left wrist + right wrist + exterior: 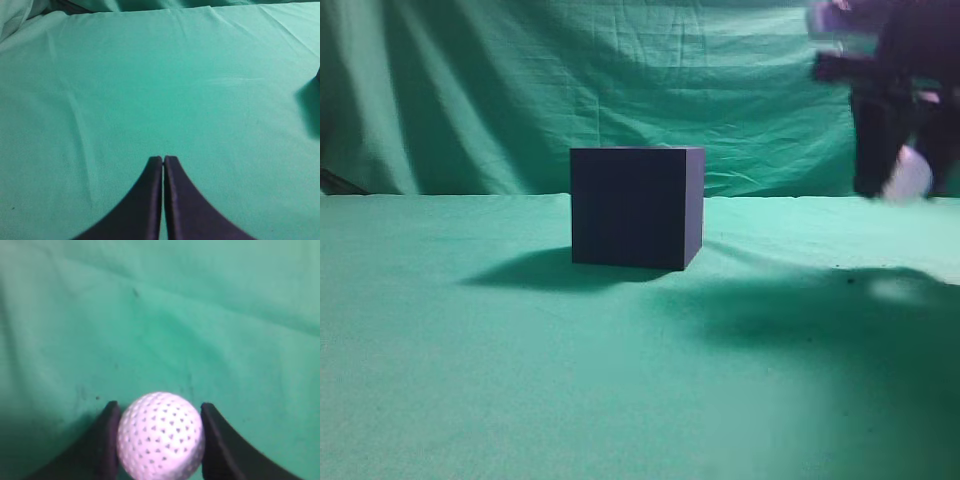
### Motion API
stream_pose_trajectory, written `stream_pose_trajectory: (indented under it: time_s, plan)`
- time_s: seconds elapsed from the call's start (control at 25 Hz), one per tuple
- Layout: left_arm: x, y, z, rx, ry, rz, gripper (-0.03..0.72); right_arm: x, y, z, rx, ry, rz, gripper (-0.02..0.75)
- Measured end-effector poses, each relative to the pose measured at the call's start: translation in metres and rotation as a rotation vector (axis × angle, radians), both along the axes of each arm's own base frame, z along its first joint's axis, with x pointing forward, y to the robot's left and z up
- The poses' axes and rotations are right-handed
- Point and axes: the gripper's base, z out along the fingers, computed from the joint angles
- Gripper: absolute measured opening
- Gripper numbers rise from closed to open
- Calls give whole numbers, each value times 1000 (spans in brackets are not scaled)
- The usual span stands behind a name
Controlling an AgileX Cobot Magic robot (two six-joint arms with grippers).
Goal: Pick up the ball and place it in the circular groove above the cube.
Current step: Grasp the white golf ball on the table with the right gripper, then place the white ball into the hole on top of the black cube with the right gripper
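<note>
Next, my right gripper releases the white dimpled ball so that it sits in the groove mid-top of the dark navy cube (643, 147).
The dark navy cube (636, 206) stands on the green cloth near the middle of the exterior view. Its top groove is hidden at this low angle. My right gripper (905, 178) hangs in the air at the far right, well above the table and to the right of the cube, shut on the white dimpled ball (908, 174). In the right wrist view the ball (161, 435) sits squeezed between the two black fingers (159, 410). My left gripper (163, 159) is shut and empty over bare cloth; it does not show in the exterior view.
Green cloth covers the table (470, 380) and hangs as a backdrop (470, 90) behind it. The arm's shadow (820, 310) lies on the cloth to the right of the cube. A dark shape (317, 85) shows at the right edge of the left wrist view.
</note>
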Motion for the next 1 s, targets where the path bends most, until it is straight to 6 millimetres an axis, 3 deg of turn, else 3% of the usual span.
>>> stream_pose_trajectory:
  time_s: [0.2,0.4,0.52,0.64,1.0]
  plan:
    - [0,0,0,0,0,0,0,0,33,56,50,-138,94,314]
    - [0,0,0,0,0,0,0,-11,84,88,121,-207,223,314]
    - [0,0,0,0,0,0,0,-14,112,92,146,-225,286,314]
    - [0,0,0,0,0,0,0,-10,127,82,153,-207,307,314]
    - [0,0,0,0,0,0,0,6,140,45,141,-143,314,314]
